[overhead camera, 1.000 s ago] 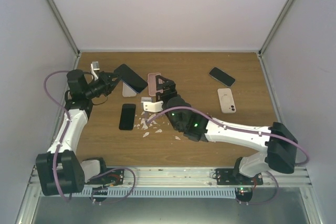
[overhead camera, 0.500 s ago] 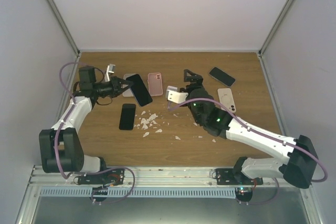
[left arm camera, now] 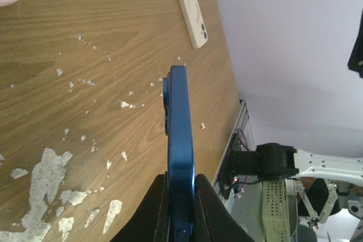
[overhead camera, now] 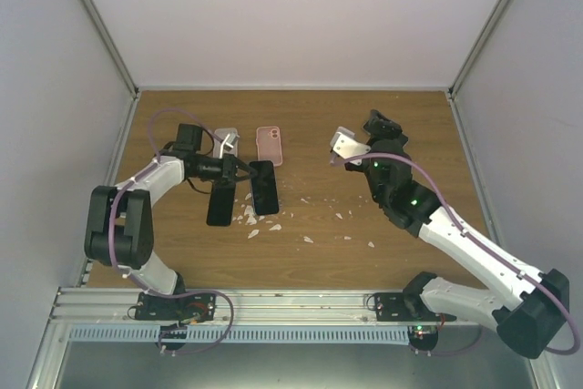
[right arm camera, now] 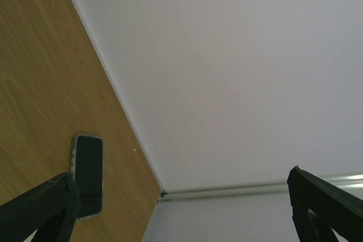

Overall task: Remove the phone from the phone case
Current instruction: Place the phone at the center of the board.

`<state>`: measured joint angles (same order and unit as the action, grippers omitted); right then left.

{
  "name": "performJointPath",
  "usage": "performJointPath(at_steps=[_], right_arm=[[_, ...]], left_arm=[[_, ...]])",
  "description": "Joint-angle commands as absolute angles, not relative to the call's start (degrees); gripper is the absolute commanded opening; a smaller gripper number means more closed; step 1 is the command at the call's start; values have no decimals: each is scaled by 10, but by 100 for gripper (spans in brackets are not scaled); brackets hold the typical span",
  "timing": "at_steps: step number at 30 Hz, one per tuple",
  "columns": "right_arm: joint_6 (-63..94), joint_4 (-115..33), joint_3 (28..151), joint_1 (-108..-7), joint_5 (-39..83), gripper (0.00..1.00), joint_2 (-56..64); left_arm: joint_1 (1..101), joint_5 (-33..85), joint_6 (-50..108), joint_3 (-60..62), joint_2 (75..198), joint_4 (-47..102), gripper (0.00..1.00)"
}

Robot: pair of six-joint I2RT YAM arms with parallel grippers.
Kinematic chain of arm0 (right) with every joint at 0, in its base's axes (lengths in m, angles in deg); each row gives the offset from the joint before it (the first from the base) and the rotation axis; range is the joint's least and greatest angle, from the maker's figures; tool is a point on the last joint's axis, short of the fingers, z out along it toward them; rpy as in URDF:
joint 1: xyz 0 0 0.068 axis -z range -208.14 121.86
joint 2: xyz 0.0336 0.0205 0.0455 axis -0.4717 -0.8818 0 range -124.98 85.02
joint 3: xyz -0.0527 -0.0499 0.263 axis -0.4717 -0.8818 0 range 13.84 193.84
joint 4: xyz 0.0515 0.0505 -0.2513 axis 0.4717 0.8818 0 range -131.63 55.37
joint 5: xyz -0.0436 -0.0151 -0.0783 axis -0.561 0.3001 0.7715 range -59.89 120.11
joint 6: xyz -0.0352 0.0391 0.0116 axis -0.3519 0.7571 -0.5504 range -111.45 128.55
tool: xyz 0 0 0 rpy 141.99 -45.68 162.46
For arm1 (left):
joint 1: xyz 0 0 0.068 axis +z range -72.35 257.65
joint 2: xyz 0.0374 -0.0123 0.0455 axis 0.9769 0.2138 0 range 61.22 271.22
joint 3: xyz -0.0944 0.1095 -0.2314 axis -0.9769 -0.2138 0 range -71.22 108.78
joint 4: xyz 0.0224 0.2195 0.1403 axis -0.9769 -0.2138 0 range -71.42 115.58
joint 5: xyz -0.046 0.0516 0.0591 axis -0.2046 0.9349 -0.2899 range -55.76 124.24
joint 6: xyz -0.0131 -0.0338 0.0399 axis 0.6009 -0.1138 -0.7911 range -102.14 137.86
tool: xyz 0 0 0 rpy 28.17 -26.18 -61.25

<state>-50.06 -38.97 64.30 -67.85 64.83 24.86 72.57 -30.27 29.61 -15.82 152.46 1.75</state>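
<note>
My left gripper needs to set the blue phone, now held screen up above the table, down on the white flakes (overhead camera: 266, 203) (left arm camera: 91, 168) next to the black phone, before the pink phone case.
My left gripper (overhead camera: 244, 175) (left arm camera: 180, 178) is shut on one end of a blue phone (left arm camera: 180, 117) (overhead camera: 264, 189), gripping its two flat faces. The phone is held screen up, above the wooden table (overhead camera: 410, 243), with its camera bump facing left in the left wrist view. Whether a case is on it I cannot tell. A pink phone case (overhead camera: 269, 145) lies flat behind it and a pale grey case (overhead camera: 225, 137) lies to its left. My right gripper (overhead camera: 381, 125) (right arm camera: 181, 177) is raised at the back right, open and holding nothing.
A black phone (overhead camera: 219, 202) lies beside the held one. White flakes (overhead camera: 250, 216) are scattered over the middle of the table. A white case (left arm camera: 190, 7) and another black phone (right arm camera: 89, 174) lie at the back right, near the enclosure walls.
The left gripper carried the blue phone right and nearer, from the back left to beside the black phone. The right arm swung right and up, away from the pink case.
</note>
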Motion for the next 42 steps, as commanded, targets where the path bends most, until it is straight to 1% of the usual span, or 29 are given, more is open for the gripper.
performJointPath(at_steps=[1, 7, 14, 26, 34, 40, 42], right_arm=[[-457, -346, 649, -649, 632, 100, 265], [-442, -324, 657, -635, 620, 100, 267], [-429, -310, 658, -629, 612, 100, 268], [-416, -295, 657, -622, 603, 100, 269], [-411, -293, 657, -622, 598, 100, 265], [-409, -290, 659, -622, 597, 100, 264], [-409, -289, 659, -621, 598, 100, 264]], left_arm=[[723, -333, 232, -143, 1558, 5, 0], [713, -332, 207, -139, 1610, 2, 2], [705, -329, 213, -128, 1651, 17, 6], [696, -330, 227, -108, 1712, 35, 7], [696, -311, 238, -116, 1724, 47, 19], [700, -284, 245, -118, 1724, 49, 24], [702, -274, 246, -122, 1716, 49, 29]])
